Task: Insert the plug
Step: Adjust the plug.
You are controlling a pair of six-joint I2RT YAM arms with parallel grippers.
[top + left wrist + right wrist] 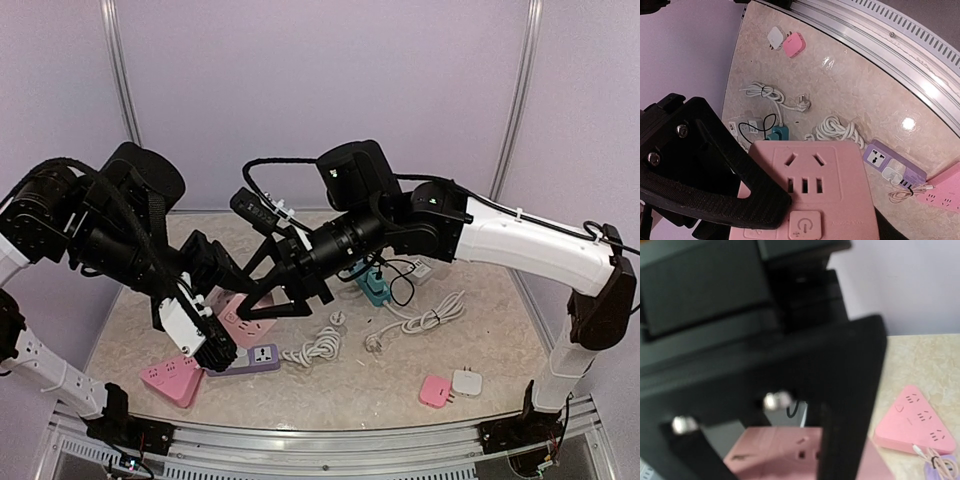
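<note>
The robot's right gripper has a finger slanting across the front of the pink socket, so it should back away, line up straight, and take the pink socket's loose end (807, 147).
A pink square socket (243, 320) is held high above the table, left of centre. My right gripper (265, 303) comes down on it from the right. In the right wrist view my left gripper's black fingers (845, 430) straddle the socket (785, 450), shut on it. In the left wrist view the socket's face (830, 170) fills the space between my left gripper's (805, 222) jaws, which press its sides. The right arm's finger (715, 165) overlaps its left edge. A loose white plug (375, 343) on a coiled cable (425, 320) lies on the table, also seen from the left wrist as a plug (804, 103).
A purple power strip (255, 358) and a pink triangular strip (172, 380) lie near the front left. A second white cable bundle (318, 347), a teal socket (377, 287), and small pink (435, 390) and white (467, 382) adapters sit to the right.
</note>
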